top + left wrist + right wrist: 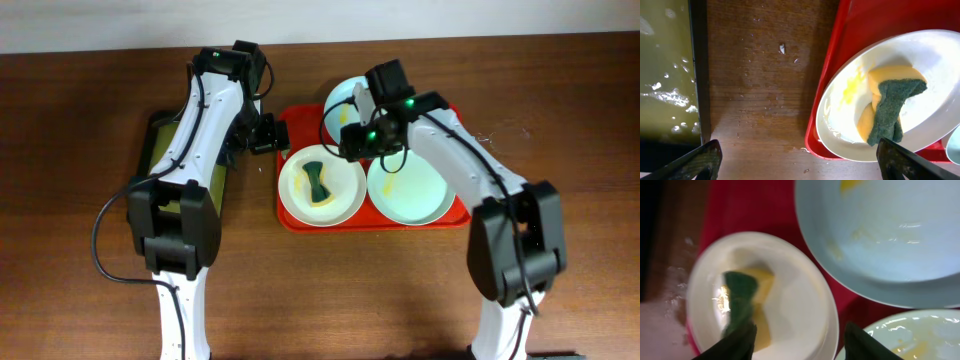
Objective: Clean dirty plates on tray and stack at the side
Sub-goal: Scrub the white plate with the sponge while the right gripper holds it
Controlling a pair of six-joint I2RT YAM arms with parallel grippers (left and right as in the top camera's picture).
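The white plate carries a yellow smear beside the sponge, so next my left gripper takes the sponge [892,102] and wipes while my right gripper steadies the plate's rim.
The red tray [291,216] holds three plates. The cream-white plate [345,195] at its front left carries a yellow and green sponge [316,182] and a yellow smear. A mint-blue plate [412,196] with yellowish smears lies at the front right. A second mint-blue plate [340,97] lies at the back, partly hidden by my right arm. My left gripper [268,135] is open and empty over the wood beside the tray's left edge [865,20]. My right gripper [348,142] is open and empty above the white plate [795,290], near the sponge [747,292].
An olive-green, black-rimmed tray [160,150] lies left of the red tray, under my left arm; it looks wet in the left wrist view [665,65]. Bare wet wood [755,90] separates the two trays.
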